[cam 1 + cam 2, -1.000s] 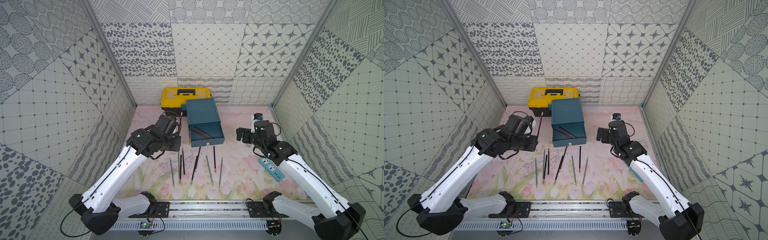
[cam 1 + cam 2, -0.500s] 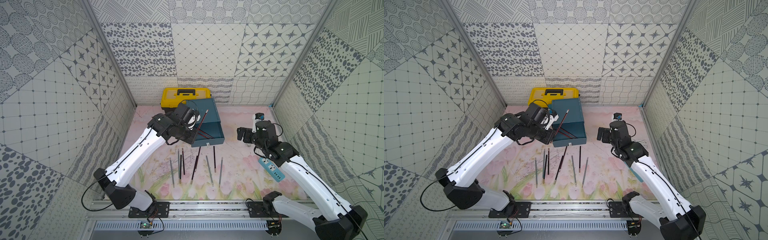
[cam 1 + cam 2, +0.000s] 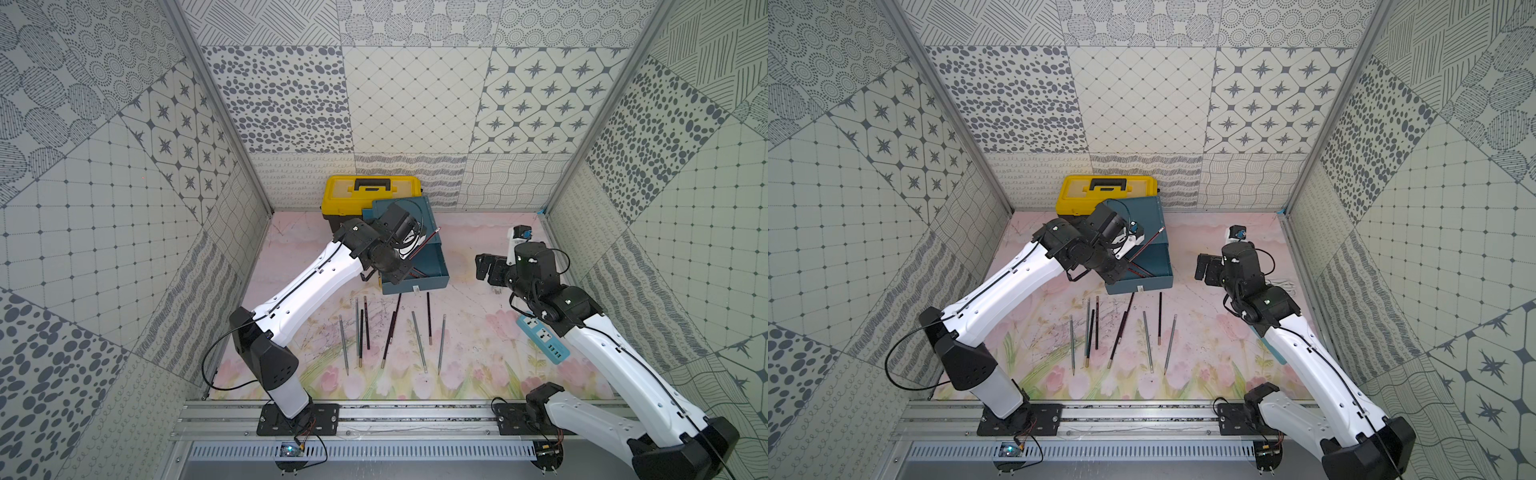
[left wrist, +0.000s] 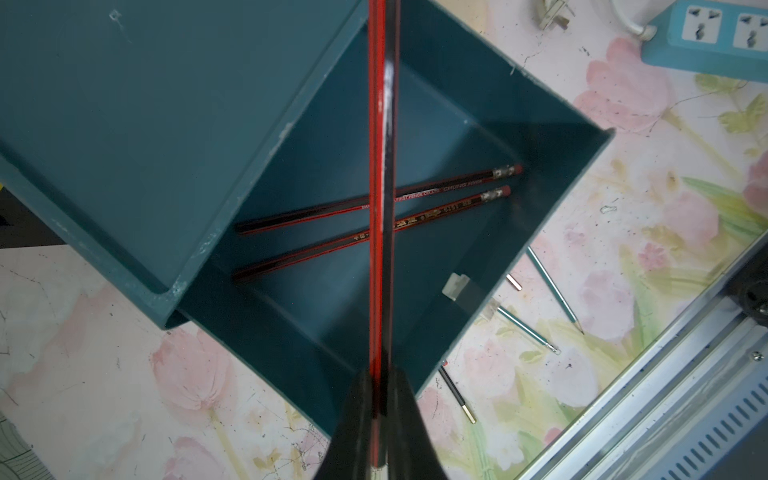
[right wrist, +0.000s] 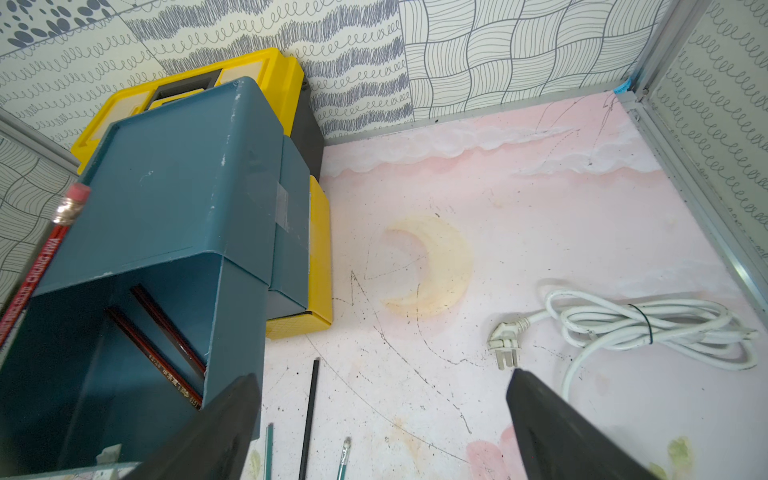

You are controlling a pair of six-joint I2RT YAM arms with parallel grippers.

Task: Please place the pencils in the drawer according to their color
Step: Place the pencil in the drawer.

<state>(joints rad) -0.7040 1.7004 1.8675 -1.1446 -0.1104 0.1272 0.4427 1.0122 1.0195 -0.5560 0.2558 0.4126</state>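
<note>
My left gripper will release the dark red black-striped pencil so that it lies across the red striped pencils inside the open top drawer (image 3: 419, 268) (image 4: 366, 232).
My left gripper (image 4: 380, 374) is shut on a dark red, black-striped pencil (image 4: 382, 166), holding it near one end. It hangs tilted over the open top drawer (image 4: 540, 187) of the teal drawer cabinet (image 3: 415, 208), eraser end up (image 5: 72, 203). Two red striped pencils (image 4: 449, 191) lie inside that drawer. Both top views show the held pencil (image 3: 424, 243) (image 3: 1147, 245). Several silver-grey and black pencils (image 3: 390, 332) lie on the mat in front of the cabinet. My right gripper (image 5: 382, 374) stands open and empty to the right of the cabinet (image 3: 484, 266).
A yellow toolbox (image 3: 370, 191) stands behind the cabinet against the back wall. A blue power strip (image 3: 542, 338) lies under my right arm, and its coiled white cable (image 5: 644, 324) and plug are on the mat. A metal rail (image 3: 395, 415) runs along the front.
My left arm has swung from the left side of the mat to above the open drawer, carrying the red striped pencil. My right arm has barely moved.
</note>
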